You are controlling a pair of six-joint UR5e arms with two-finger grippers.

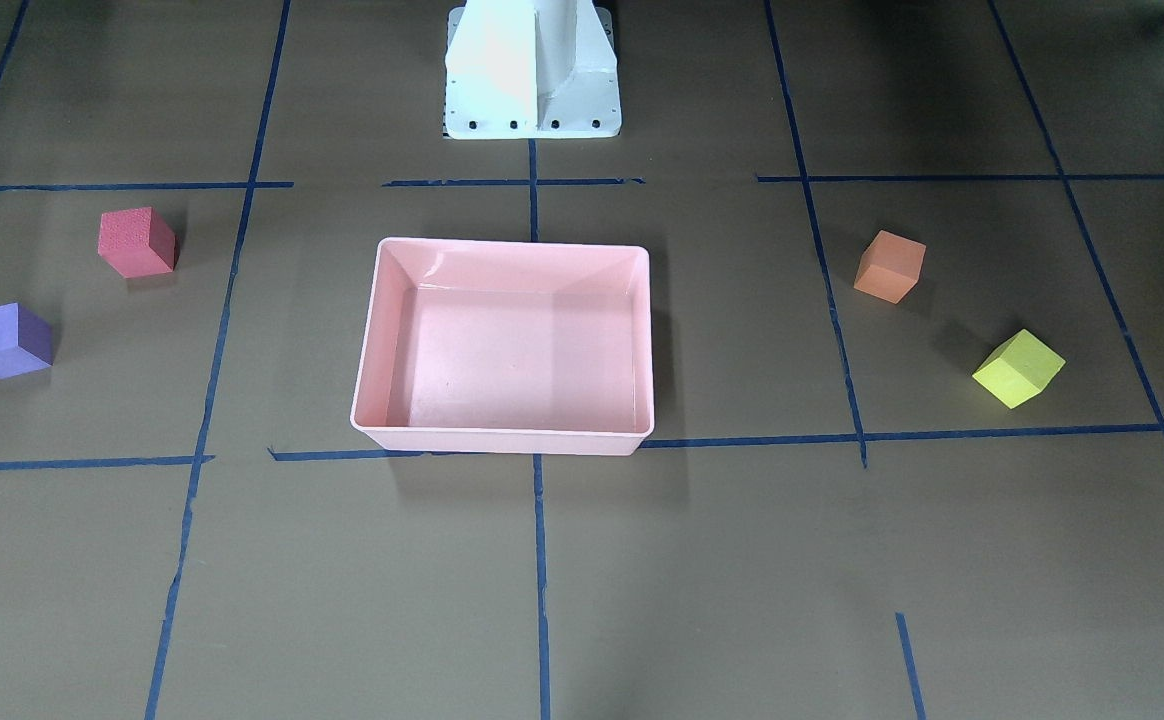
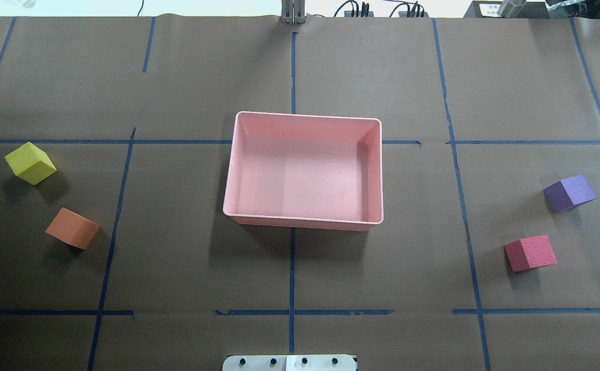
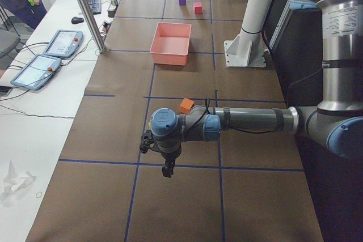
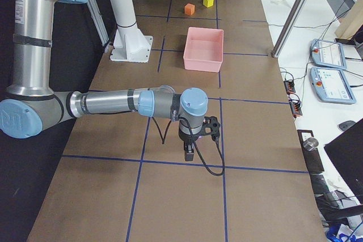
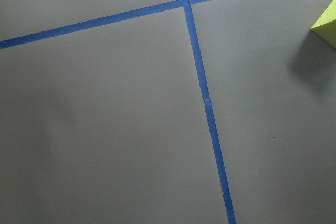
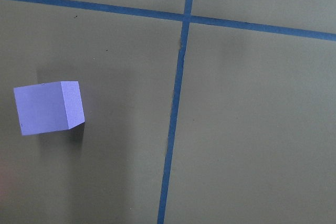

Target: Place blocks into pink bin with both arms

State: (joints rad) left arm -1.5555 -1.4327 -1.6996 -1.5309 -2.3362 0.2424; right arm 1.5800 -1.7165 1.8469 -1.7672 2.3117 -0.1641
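Note:
The robot's right gripper should close on the purple block, gripping the side [image 1: 34,330] [image 6: 18,110] that faces the pink bin and the side opposite it.
The pink bin [image 2: 305,115] stands empty at the table's middle. The yellow-green block [image 2: 30,163] and the orange block [image 2: 72,228] lie on the paper to its left. The purple block [image 2: 569,192] and the red block [image 2: 530,253] lie to its right. My left gripper [image 3: 165,169] shows only in the exterior left view, hanging over the table end past the orange block; I cannot tell if it is open. My right gripper [image 4: 189,154] shows only in the exterior right view, over the opposite end; I cannot tell its state. The purple block [image 6: 48,107] lies below the right wrist camera.
The white pedestal base [image 1: 532,70] stands behind the bin. Blue tape lines [image 2: 292,268] grid the brown paper. A side table with teach pendants [image 3: 48,55] and a metal post [image 3: 85,9] runs along the long edge opposite the pedestal. A corner of the yellow-green block [image 5: 326,24] shows in the left wrist view.

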